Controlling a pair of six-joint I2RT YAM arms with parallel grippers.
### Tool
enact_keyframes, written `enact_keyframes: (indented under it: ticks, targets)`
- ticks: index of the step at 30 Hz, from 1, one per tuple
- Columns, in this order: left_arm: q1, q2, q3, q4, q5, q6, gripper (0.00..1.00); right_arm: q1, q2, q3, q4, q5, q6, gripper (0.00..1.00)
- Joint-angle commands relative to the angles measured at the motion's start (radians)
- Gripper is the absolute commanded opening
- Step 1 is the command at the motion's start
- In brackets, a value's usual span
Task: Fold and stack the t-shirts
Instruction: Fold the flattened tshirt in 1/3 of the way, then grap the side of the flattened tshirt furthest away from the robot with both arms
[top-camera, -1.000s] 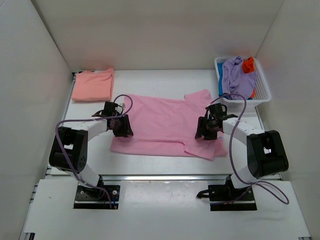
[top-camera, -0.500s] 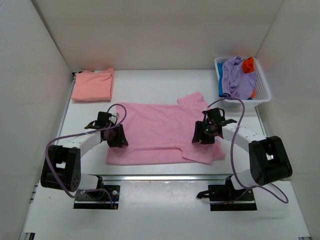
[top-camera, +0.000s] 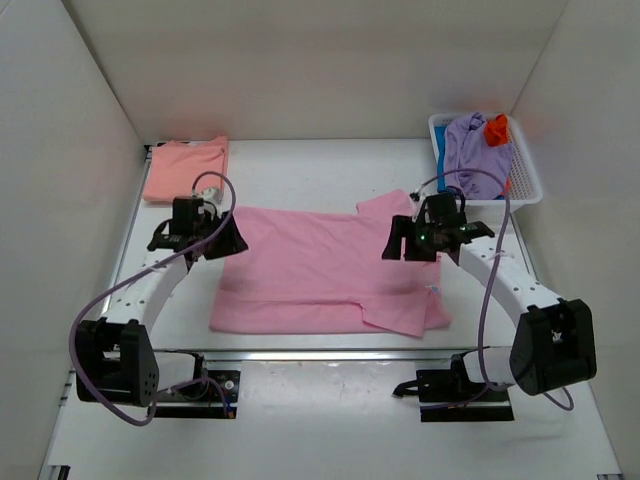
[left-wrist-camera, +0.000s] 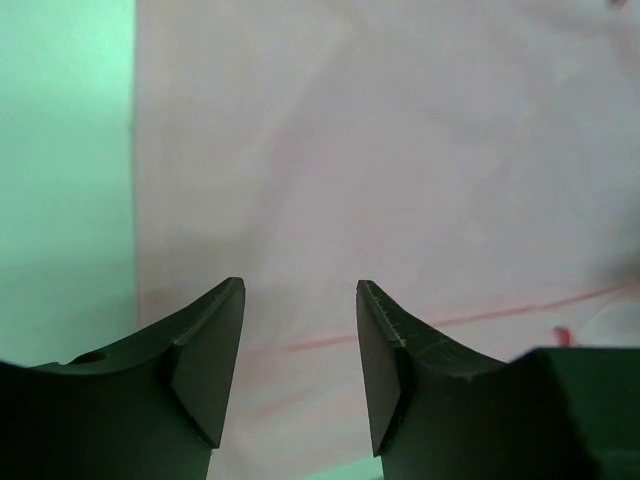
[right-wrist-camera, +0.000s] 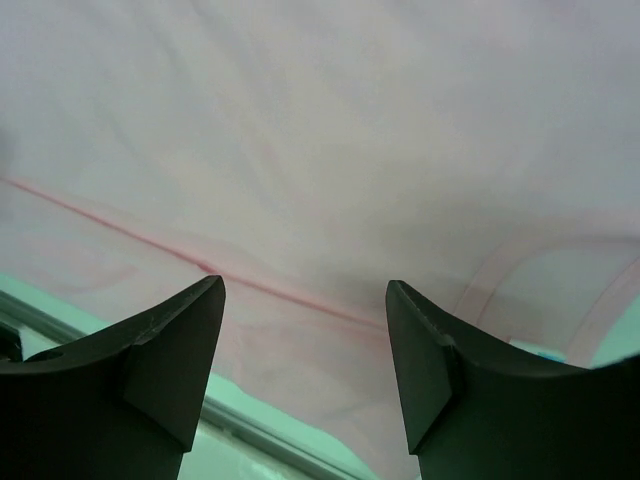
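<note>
Next, my left gripper grabs the light pink t-shirt at the far corner (top-camera: 240, 210) nearest the folded salmon-peach t-shirt.
A light pink t-shirt (top-camera: 310, 265) lies spread flat mid-table, one sleeve doubled over at its near right corner. My left gripper (top-camera: 226, 240) hovers over its left edge, open and holding nothing. Over the right sleeve area, my right gripper (top-camera: 402, 240) is open and empty too. In the left wrist view the gripper (left-wrist-camera: 300, 285) has pink cloth (left-wrist-camera: 400, 150) beneath it, with bare table along the left side. The right wrist view shows the gripper (right-wrist-camera: 305, 282) above pink cloth (right-wrist-camera: 330, 120) crossed by a seam line. A salmon-peach t-shirt (top-camera: 185, 170) lies folded at the back left.
A white slatted basket (top-camera: 532, 188) at the back right holds a lavender shirt (top-camera: 470, 150), an orange one (top-camera: 497, 128) and a blue one (top-camera: 441, 176). White walls close in the table (top-camera: 300, 170) on three sides. Both arm bases sit at the near edge.
Both grippers dragged the pink shirt toward the near edge, then opened, let go of it and lifted back toward the far side. The shirt now rests flat.
</note>
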Motion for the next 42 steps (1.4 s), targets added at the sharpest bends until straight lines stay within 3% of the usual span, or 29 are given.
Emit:
enact_keyframes:
  ticks: [1, 9, 15, 35, 38, 40, 42]
  targets:
    - [0.042, 0.031, 0.089, 0.117, -0.021, 0.04, 0.6, -0.043, -0.024, 0.07, 0.056, -0.036, -0.024, 0.63]
    - [0.094, 0.424, 0.36, 0.183, -0.027, 0.064, 0.58, -0.059, 0.044, 0.123, 0.137, -0.099, -0.015, 0.62]
    - [0.092, 0.611, 0.515, 0.188, -0.029, 0.058, 0.59, -0.06, 0.086, 0.175, 0.159, -0.093, -0.024, 0.62]
    - [0.071, 0.846, 0.707, 0.137, -0.092, 0.063, 0.58, -0.094, 0.191, 0.175, 0.193, -0.059, -0.05, 0.61]
    - [0.066, 0.871, 0.725, 0.119, -0.061, 0.064, 0.39, -0.102, 0.241, 0.184, 0.245, -0.03, -0.057, 0.62]
    - [0.065, 0.862, 0.718, 0.128, -0.046, 0.06, 0.05, -0.105, 0.292, 0.198, 0.261, -0.009, -0.054, 0.63]
    - [0.07, 0.846, 0.698, 0.13, -0.046, 0.061, 0.0, -0.114, 0.335, 0.231, 0.28, 0.03, -0.052, 0.64]
